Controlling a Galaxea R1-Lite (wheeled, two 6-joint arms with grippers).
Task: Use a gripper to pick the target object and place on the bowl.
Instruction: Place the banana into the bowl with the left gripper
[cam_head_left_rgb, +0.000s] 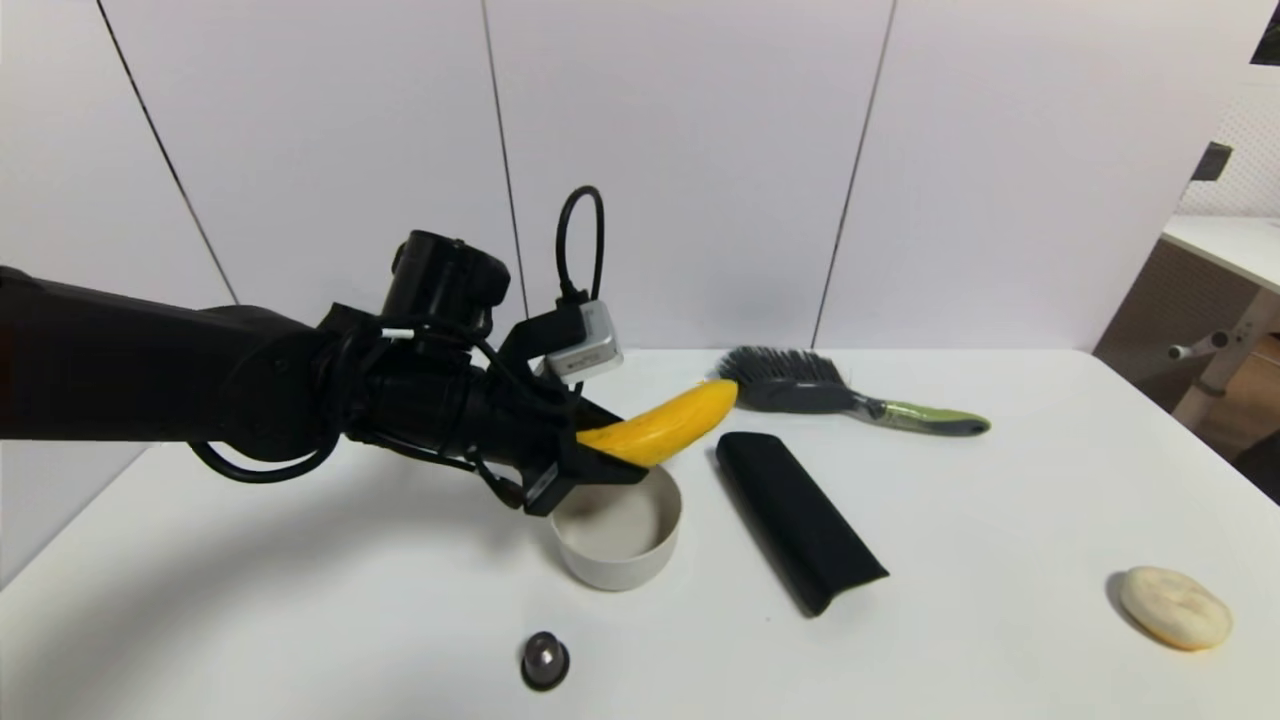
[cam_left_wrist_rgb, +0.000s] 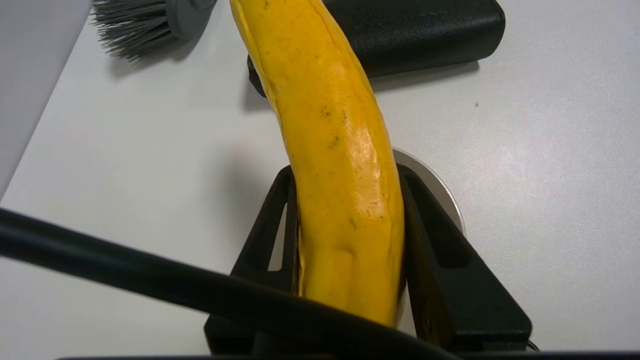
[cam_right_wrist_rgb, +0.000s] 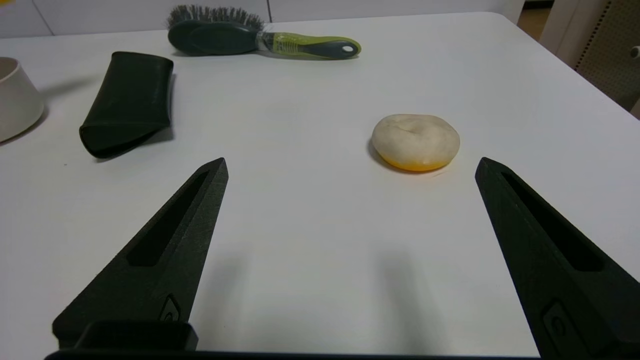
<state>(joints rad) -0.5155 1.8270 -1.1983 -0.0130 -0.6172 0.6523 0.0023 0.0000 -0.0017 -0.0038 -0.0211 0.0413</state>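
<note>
The yellow banana, held just above the bowl now, will be let go by my left gripper across the off-white bowl's rim (cam_head_left_rgb: 680, 502) (cam_left_wrist_rgb: 376, 157) on the side facing the black case.
My left gripper (cam_head_left_rgb: 600, 455) is shut on the yellow banana (cam_head_left_rgb: 665, 425) and holds it in the air just above the off-white bowl (cam_head_left_rgb: 620, 565), with the banana's free end pointing toward the back right. In the left wrist view the banana (cam_left_wrist_rgb: 340, 175) is clamped between both black fingers (cam_left_wrist_rgb: 435, 240), and the bowl's rim (cam_left_wrist_rgb: 440, 185) shows just behind them. My right gripper (cam_right_wrist_rgb: 350, 167) is open and empty, low over the table near its right front; it is out of the head view. The bowl's edge (cam_right_wrist_rgb: 15, 100) shows in the right wrist view.
A black folded case (cam_head_left_rgb: 800, 515) lies right of the bowl. A grey cleaning brush with a green handle (cam_head_left_rgb: 850, 395) lies behind it. A cream bun-like lump (cam_head_left_rgb: 1175, 607) sits at the front right. A small dark metal knob (cam_head_left_rgb: 545, 660) sits in front of the bowl.
</note>
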